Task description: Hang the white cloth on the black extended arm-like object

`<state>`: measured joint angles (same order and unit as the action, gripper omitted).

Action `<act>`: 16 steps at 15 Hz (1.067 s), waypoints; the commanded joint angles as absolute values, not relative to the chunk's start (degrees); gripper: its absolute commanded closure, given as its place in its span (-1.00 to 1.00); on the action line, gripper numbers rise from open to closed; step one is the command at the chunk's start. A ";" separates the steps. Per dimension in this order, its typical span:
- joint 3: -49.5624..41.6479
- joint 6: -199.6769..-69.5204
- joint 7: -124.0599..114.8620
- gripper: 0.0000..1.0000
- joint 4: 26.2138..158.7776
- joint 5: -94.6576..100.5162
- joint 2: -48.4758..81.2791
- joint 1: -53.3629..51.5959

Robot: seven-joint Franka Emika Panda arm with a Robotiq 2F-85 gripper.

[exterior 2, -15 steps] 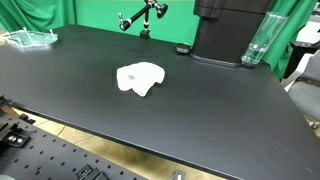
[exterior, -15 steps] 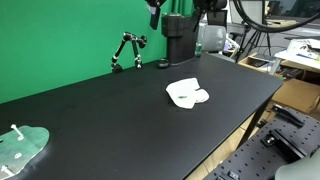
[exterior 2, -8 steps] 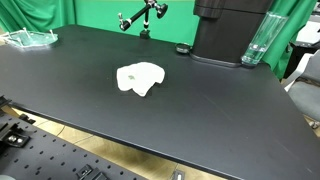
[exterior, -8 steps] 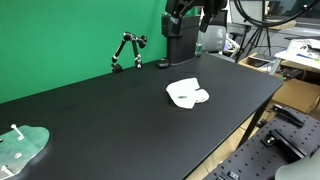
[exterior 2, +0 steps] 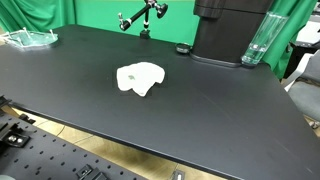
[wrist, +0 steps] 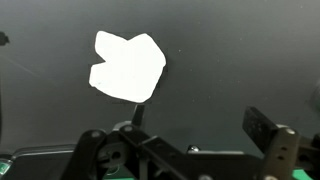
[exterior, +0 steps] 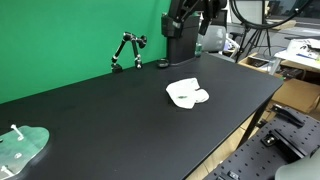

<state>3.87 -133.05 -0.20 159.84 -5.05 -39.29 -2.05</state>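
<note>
The robot's gripper should close on the white cloth's back edge (exterior: 179, 83) (wrist: 138, 98), the one closest to the small black disc, to lift the cloth from there.
The white cloth (exterior: 187, 94) lies crumpled flat on the black table (exterior: 100, 120); it also shows in the other exterior view (exterior 2: 140, 77). The black jointed arm-like stand (exterior: 127, 50) is at the table's back edge by the green screen, also seen in an exterior view (exterior 2: 143, 17). My gripper (exterior: 190, 14) hangs high above the table's far end, well above the cloth. In the wrist view the gripper (wrist: 200, 125) is open and empty, and the cloth (wrist: 127, 66) lies far below, off to the left of its fingers.
A black coffee machine stands at the back of the table with a clear bottle (exterior 2: 257, 40) beside it. A small black disc (exterior: 163, 65) lies near the coffee machine. A clear tray (exterior: 20, 148) sits at a table corner.
The arm has swung and come lower into the top of an exterior view. The cloth and the stand have not moved.
</note>
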 commanded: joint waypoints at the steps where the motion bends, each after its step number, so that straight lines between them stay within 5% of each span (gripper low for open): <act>1: 4.72 -139.72 -3.06 -1.00 159.79 1.22 -34.61 2.78; 8: 5.82 -152.05 -7.15 -1.00 158.16 15.93 -18.60 12.64; 16: 2.54 -154.64 -5.05 -1.00 156.44 15.91 -7.03 8.29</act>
<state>4.54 -154.84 -4.80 156.47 15.51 -6.92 10.22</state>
